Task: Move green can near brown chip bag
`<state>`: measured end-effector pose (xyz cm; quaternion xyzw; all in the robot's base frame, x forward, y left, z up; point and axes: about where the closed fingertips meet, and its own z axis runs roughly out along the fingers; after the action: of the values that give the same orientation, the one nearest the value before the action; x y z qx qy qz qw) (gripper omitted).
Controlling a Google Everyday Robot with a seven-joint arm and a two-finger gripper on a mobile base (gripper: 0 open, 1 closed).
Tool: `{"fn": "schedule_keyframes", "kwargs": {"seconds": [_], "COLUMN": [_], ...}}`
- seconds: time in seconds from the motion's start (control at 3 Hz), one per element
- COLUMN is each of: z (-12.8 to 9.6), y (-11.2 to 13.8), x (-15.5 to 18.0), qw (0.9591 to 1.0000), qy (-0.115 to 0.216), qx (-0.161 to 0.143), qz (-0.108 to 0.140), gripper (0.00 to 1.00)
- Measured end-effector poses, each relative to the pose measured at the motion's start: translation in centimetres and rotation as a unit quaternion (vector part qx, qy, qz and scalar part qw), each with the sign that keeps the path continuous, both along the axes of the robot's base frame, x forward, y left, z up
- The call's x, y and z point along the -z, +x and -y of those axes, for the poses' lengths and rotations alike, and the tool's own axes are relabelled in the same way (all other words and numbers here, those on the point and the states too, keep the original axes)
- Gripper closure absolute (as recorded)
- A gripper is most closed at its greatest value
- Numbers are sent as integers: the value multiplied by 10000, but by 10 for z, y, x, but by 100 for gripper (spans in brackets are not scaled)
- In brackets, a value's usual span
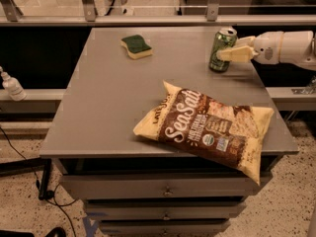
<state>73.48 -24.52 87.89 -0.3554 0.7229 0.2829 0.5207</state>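
Observation:
The robot's gripper needs to let go of the green can upright on the table (207, 93), close against the back edge of the brown chip bag.
The green can (221, 42) is at the back right of the grey table (108, 107), upright, with its silver top showing. My gripper (226, 55) reaches in from the right on a white arm (289, 47), and its pale fingers (238, 54) are closed around the can's middle. The brown chip bag (207, 126) lies flat at the table's front right, with "Sea Salt" script facing up and one pale corner hanging over the front edge. The can is a short way behind the bag and apart from it.
A yellow sponge with a green top (137, 46) lies at the back centre-left. A small white bottle (11, 85) stands on a ledge to the left. Drawers (165, 191) sit under the table. A metal rail (148, 19) runs along the back.

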Motion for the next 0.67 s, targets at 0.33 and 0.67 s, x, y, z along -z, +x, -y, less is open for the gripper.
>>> {"fn": "schedule_keyframes", "kwargs": {"seconds": [0.33, 0.67], "z": [-6, -18], "y": [-35, -74], "x": [-6, -7], "qw": [9967, 9869], "qy": [-80, -129], "qx": [-802, -1608], "qz": [87, 31], "gripper": [100, 100]}}
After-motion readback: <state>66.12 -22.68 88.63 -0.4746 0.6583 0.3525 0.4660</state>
